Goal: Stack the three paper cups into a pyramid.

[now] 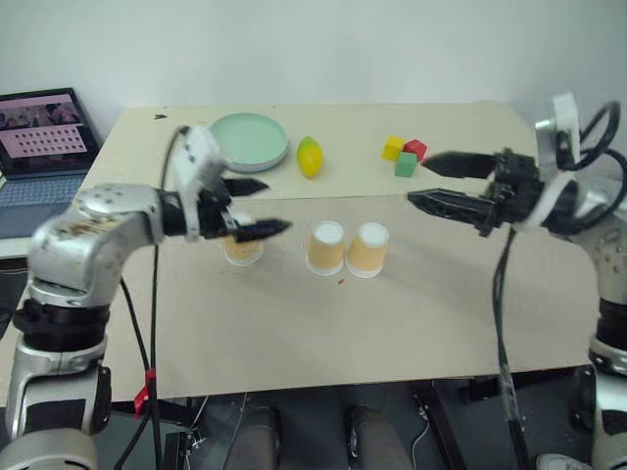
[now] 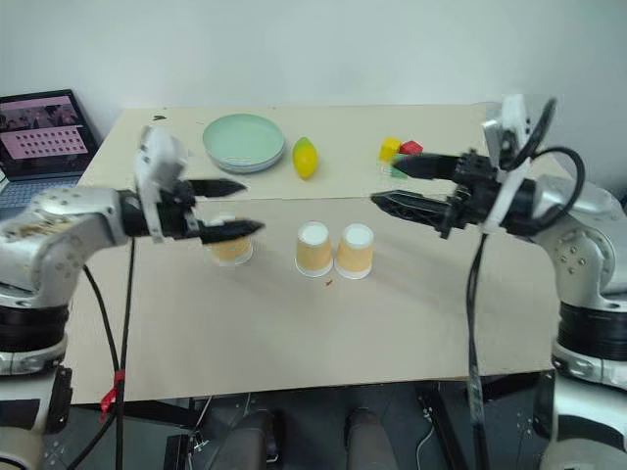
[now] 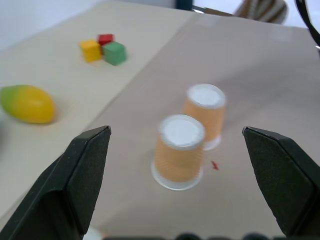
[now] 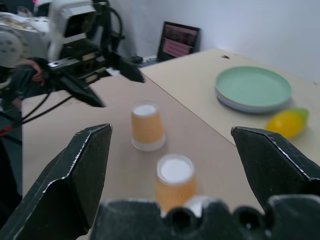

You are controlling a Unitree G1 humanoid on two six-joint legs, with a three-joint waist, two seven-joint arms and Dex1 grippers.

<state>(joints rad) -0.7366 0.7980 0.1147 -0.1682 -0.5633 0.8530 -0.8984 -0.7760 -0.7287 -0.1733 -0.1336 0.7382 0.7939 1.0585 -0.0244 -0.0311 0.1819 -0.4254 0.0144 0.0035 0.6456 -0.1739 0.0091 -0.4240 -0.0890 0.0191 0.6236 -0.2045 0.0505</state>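
Note:
The lone paper cup stands apart from the side-by-side pair. My left gripper needs to close on that cup's orange sides (image 1: 241, 249).
Three paper cups stand upside down on the table in a loose row. The left cup (image 1: 240, 249) is apart from the others and partly hidden behind my left gripper (image 1: 277, 206), which hovers open and empty just above it, pointing right. The middle cup (image 1: 326, 247) and the right cup (image 1: 368, 249) stand side by side, close together. My right gripper (image 1: 416, 180) is open and empty, raised to the right of those two cups and pointing left. No cup sits on another. The left wrist view shows the middle cup (image 3: 179, 150) and the right cup (image 3: 204, 112) between its spread fingers.
At the table's back lie a pale green plate (image 1: 249, 140), a yellow-green mango (image 1: 310, 156) and a cluster of yellow, red and green cubes (image 1: 405, 155). A laptop (image 1: 44, 147) sits off the table's left side. Bare tabletop (image 1: 343, 333) stretches in front of the cups.

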